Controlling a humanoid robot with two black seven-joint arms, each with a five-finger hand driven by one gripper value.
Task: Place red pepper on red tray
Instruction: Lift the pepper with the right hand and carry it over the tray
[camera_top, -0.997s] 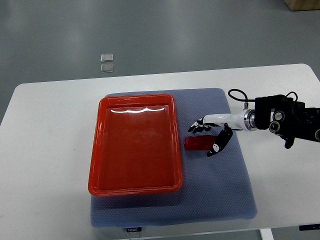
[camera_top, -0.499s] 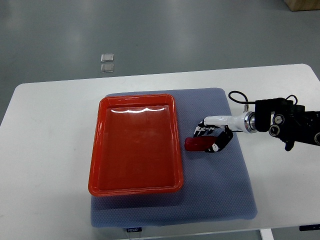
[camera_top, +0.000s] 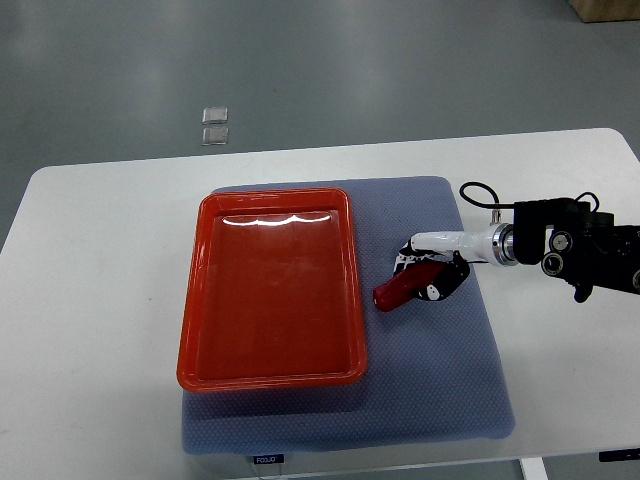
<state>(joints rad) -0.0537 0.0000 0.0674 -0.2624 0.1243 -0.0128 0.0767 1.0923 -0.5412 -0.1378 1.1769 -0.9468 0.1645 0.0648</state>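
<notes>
The robot's right gripper should release the red pepper near the middle of the red tray's empty bottom (camera_top: 254, 280).
A red pepper (camera_top: 400, 288) lies tilted on the blue-grey mat (camera_top: 440, 380), just right of the red tray (camera_top: 195, 300). My right hand (camera_top: 425, 275) comes in from the right edge, and its black-tipped fingers are curled around the pepper's right end. The pepper's left end points down-left toward the tray's right rim, a short gap away. The tray holds nothing. My left arm does not show.
The mat lies on a white table (camera_top: 90, 300) and carries the tray. Two small clear squares (camera_top: 214, 125) sit on the grey floor beyond the table's far edge. A black cable (camera_top: 478, 193) loops above my right wrist.
My right hand's fingers went from spread above the pepper to curled around it. The pepper has turned from lying level to tilted, its right end raised.
</notes>
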